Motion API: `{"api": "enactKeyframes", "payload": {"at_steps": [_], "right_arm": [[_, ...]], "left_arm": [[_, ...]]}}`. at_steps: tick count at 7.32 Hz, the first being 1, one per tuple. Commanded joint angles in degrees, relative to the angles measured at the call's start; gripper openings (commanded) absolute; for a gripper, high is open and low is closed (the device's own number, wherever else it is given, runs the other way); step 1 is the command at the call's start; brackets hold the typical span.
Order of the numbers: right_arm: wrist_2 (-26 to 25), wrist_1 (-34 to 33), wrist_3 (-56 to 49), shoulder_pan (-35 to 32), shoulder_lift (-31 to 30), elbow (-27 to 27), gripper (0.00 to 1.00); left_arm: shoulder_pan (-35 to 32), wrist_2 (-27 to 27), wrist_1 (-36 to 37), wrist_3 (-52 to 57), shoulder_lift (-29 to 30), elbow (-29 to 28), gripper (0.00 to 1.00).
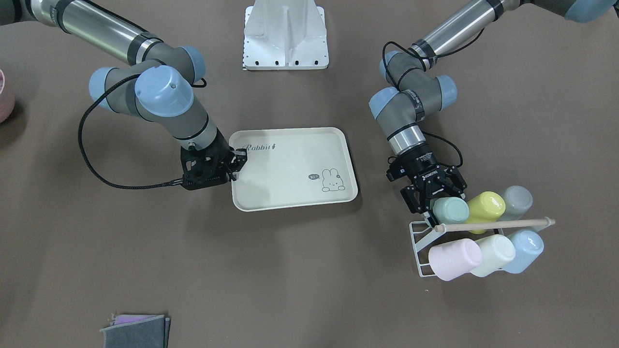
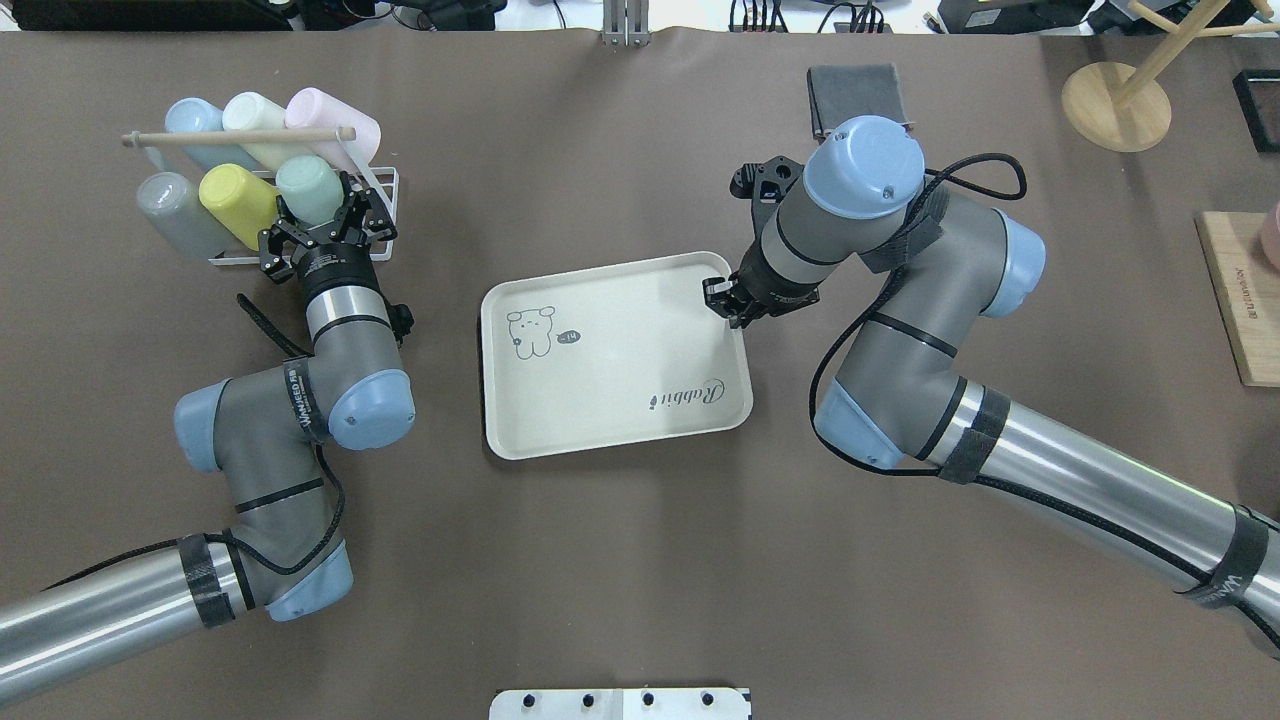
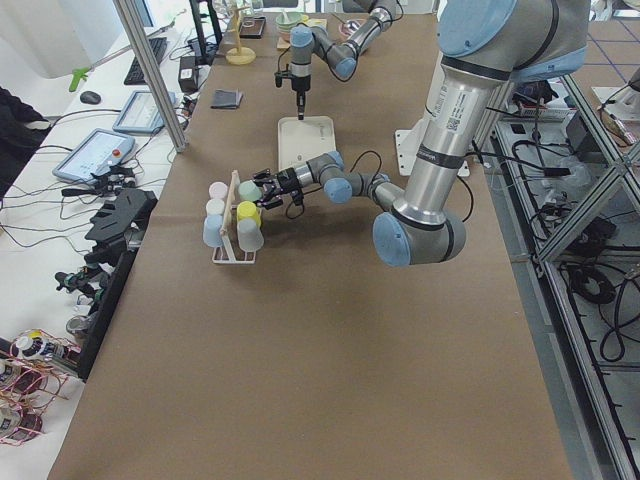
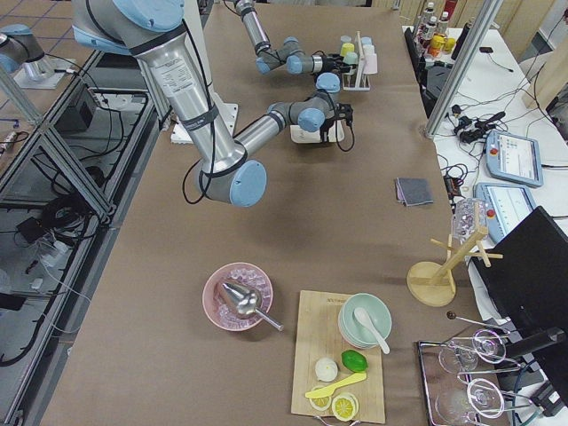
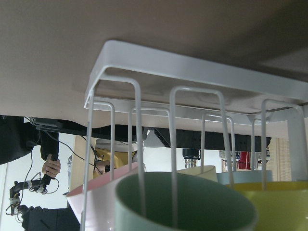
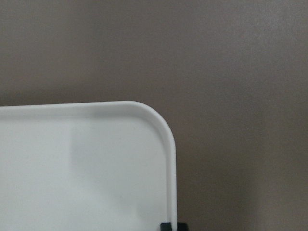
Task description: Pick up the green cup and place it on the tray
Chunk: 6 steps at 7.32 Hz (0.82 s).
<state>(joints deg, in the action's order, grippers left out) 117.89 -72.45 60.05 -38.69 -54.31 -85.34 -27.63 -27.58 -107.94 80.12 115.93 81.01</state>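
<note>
Next, my right gripper sets the cream tray down on the table's middle, slightly farther from the white bracket [image 1: 284, 181]. The tray is still held by its edge, a little above the table.
The green cup [image 1: 449, 210] stands upside down on the white wire rack [image 1: 418, 241], beside the yellow-green cup [image 1: 486, 205]. My left gripper [image 1: 435, 203] is open, with its jaws on either side of the green cup's mouth end [image 2: 310, 190]. The cup's rim fills the bottom of the left wrist view [image 5: 192, 202]. The cream tray [image 1: 285, 169] with "Rabbit" script is held a little above the table's middle. My right gripper [image 1: 238, 163] is shut on the tray's rim near a corner [image 2: 722, 298]. The right wrist view shows that corner [image 6: 86, 163].
The rack also holds grey [image 1: 516, 200], pink [image 1: 454, 258], cream [image 1: 494, 253] and blue [image 1: 524, 250] cups under a wooden rod [image 1: 493, 224]. A grey cloth [image 2: 855, 95], a wooden stand [image 2: 1115, 105] and a wooden board [image 2: 1240, 300] lie by the right arm.
</note>
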Motion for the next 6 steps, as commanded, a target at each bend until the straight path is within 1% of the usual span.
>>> {"api": "enactKeyframes", "payload": {"at_steps": [1,2,3,5,6], "right_arm": [[-0.20,0.12,-0.02,0.01,0.35,1.22,0.00],[-0.20,0.12,-0.10,-0.07,0.17,1.92,0.00],[-0.29,0.29,-0.11,-0.07,0.17,2.54,0.00],[-0.38,0.21,-0.11,-0.07,-0.18,2.81,0.00],[-0.38,0.21,-0.02,-0.07,-0.36,2.81,0.00]], "left_arm": [[0.03,2.78,-0.08,0.03,0.00,-0.15,0.33],[0.03,3.58,-0.08,0.03,0.00,0.20,0.21],[0.03,4.37,-0.08,0.03,-0.18,0.46,0.17],[0.03,4.38,-1.65,0.03,-0.70,0.64,0.16],[0.11,4.47,-1.66,0.03,-1.14,1.68,0.16]]}}
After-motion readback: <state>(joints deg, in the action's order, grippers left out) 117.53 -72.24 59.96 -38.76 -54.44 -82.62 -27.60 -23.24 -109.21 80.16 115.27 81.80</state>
